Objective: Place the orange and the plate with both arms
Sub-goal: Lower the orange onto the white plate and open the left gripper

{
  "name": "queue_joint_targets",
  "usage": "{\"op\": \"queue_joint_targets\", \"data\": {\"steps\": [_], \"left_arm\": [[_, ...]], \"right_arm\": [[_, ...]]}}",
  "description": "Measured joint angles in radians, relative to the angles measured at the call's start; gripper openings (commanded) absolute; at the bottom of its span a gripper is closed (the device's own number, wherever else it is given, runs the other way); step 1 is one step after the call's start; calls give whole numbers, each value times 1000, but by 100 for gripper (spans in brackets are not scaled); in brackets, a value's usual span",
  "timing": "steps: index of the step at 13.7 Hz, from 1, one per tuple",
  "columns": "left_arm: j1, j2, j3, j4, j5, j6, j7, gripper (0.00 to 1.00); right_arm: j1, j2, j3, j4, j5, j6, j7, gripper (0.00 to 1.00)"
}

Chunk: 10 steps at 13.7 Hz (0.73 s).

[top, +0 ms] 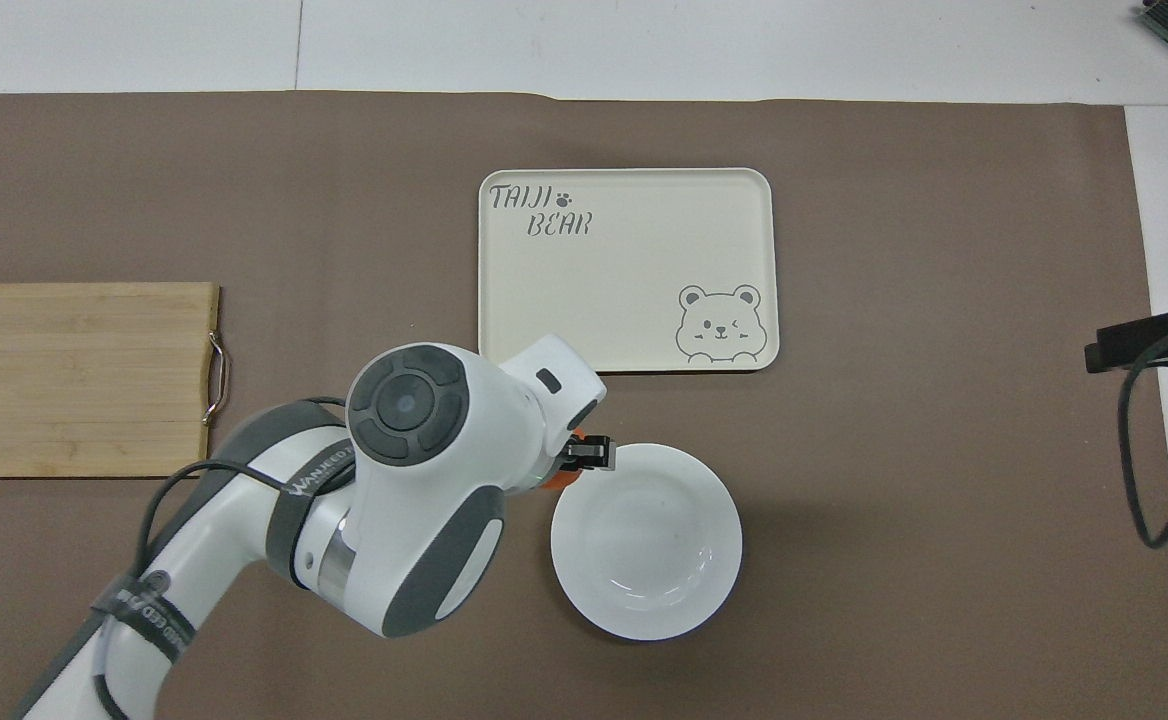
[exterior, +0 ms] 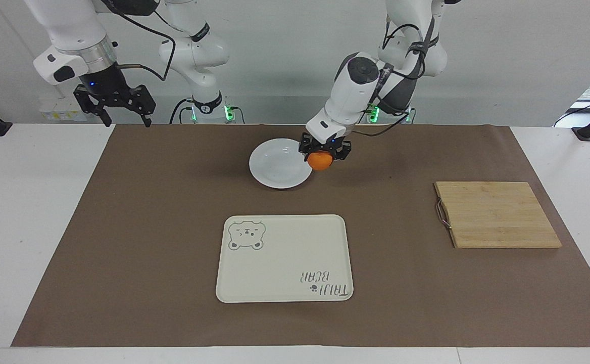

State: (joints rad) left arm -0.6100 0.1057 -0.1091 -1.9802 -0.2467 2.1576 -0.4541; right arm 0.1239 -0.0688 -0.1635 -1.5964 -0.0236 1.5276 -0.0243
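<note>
The robot's left gripper needs to release the orange in the middle of the empty white plate [top: 657, 545] on the brown mat.
My left gripper [exterior: 322, 155] is shut on the orange [exterior: 321, 161] and holds it in the air over the rim of the white plate [exterior: 277, 166], at the plate's edge toward the left arm's end of the table. In the overhead view the left arm covers most of the orange [top: 562, 480], and the left gripper [top: 587, 456] sits at the plate's [top: 649, 545] rim. The plate lies empty on the brown mat. My right gripper [exterior: 121, 112] waits, open and empty, high over the table's edge at the right arm's end.
A cream tray with a bear print [exterior: 284, 255] lies farther from the robots than the plate and also shows in the overhead view [top: 624, 260]. A wooden cutting board [exterior: 497, 215] lies toward the left arm's end and shows in the overhead view too [top: 79, 378].
</note>
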Motion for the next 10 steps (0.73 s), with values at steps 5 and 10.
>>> {"op": "queue_joint_targets", "data": {"steps": [5, 10], "left_arm": [[-123, 19, 1, -87, 0, 113, -140, 0], [-220, 108, 2, -100, 32, 215, -303, 1]], "right_arm": [[0, 0, 0, 0, 0, 0, 0, 100], [0, -1, 0, -1, 0, 0, 0, 100]]}}
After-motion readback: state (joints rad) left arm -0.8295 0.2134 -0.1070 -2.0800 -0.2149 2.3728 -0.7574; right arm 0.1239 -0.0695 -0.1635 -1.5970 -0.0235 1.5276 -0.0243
